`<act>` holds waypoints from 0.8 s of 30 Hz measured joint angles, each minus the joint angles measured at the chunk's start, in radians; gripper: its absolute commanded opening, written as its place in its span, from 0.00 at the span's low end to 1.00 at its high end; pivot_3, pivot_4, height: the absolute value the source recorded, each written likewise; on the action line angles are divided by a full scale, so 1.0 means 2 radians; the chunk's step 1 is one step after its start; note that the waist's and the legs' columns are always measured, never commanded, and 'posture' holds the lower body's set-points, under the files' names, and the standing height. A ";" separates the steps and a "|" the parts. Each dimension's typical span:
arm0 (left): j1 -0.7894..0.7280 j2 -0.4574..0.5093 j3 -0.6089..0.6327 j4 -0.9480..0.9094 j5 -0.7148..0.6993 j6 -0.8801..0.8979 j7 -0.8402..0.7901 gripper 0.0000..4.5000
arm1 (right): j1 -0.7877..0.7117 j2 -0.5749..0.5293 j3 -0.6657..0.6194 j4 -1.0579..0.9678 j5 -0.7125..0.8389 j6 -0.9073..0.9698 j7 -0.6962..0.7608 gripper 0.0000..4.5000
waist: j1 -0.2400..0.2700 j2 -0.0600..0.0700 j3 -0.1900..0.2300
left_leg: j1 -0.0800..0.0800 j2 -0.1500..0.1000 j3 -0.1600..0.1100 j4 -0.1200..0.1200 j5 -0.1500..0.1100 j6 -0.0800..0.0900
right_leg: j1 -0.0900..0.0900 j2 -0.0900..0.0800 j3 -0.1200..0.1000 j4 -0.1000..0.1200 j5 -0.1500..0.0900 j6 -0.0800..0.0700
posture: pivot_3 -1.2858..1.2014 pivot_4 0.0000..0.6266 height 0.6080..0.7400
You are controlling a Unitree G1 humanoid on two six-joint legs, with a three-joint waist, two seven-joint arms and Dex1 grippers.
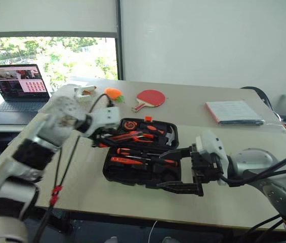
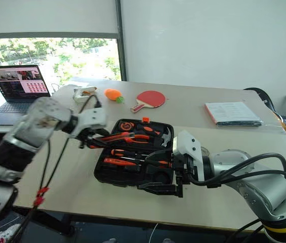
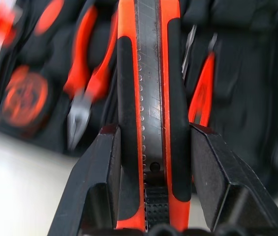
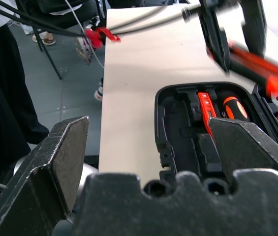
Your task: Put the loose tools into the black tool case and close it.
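Note:
Next, the left gripper releases the utility knife in the empty slot (image 1: 133,172) (image 3: 252,115) along the near edge of the black tool case.
The black tool case (image 1: 109,173) lies open on the table, its moulded slots holding two black-and-orange screwdrivers (image 1: 144,160), pliers (image 3: 84,73) and a round tape measure (image 1: 129,124). My left gripper (image 1: 100,136) hovers over the case's left side, shut on the long black-and-orange utility knife (image 3: 151,98). The knife's handle sits between both fingers (image 3: 97,167) and its body points across the case (image 1: 128,135). Beside the case's near right corner, my right gripper (image 1: 181,170) stands open, holding nothing (image 4: 148,128).
A laptop (image 1: 18,93) sits on a side table at the far left. A red paddle (image 1: 149,97), a small orange object (image 1: 113,92) and a white item (image 1: 85,92) lie behind the case, papers (image 1: 234,112) at back right. A person's dark trousers (image 4: 1,98) stand beyond the table's edge.

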 measured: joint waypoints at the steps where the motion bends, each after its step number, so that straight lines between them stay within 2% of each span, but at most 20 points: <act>1: -0.002 -0.016 -0.009 0.001 0.004 -0.001 -0.003 0.35 | 0.004 0.000 -0.001 -0.002 0.001 0.000 -0.004 1.00 | -0.001 0.000 0.000 | 0.000 0.000 0.000 0.000 0.000 0.000 | 0.000 0.000 0.000 0.000 0.000 0.000 | 0.52 0.24 0.97; 4: 0.000 -0.045 -0.039 -0.009 0.015 0.007 -0.009 0.35 | 0.017 0.000 -0.003 -0.012 0.003 0.000 -0.015 1.00 | -0.006 0.000 0.000 | 0.000 0.000 0.000 0.000 0.000 0.000 | 0.000 0.000 0.000 0.000 0.000 0.000 | 0.52 0.24 0.97; 7: 0.013 -0.045 -0.058 -0.046 0.024 0.032 -0.020 0.35 | 0.026 0.000 -0.008 -0.020 0.006 0.002 -0.029 1.00 | -0.011 0.000 0.000 | 0.000 0.000 -0.001 0.000 0.000 0.000 | 0.000 0.000 0.001 0.000 0.000 0.000 | 0.52 0.24 0.97; 14: 0.052 -0.015 -0.088 -0.117 0.041 0.088 -0.038 0.35 | 0.042 0.000 -0.024 -0.037 0.024 0.011 -0.054 1.00 | -0.008 0.000 0.000 | 0.001 0.000 -0.001 0.000 0.000 0.000 | 0.001 0.000 0.000 0.001 0.000 0.000 | 0.52 0.24 0.97; 24: 0.068 0.013 -0.089 -0.142 0.056 0.088 -0.040 0.35 | 0.040 0.001 -0.026 -0.038 0.026 0.012 -0.071 1.00 | -0.008 0.000 0.000 | 0.001 0.000 -0.001 0.000 0.000 0.000 | 0.001 0.000 0.000 0.001 0.000 0.000 | 0.52 0.24 0.97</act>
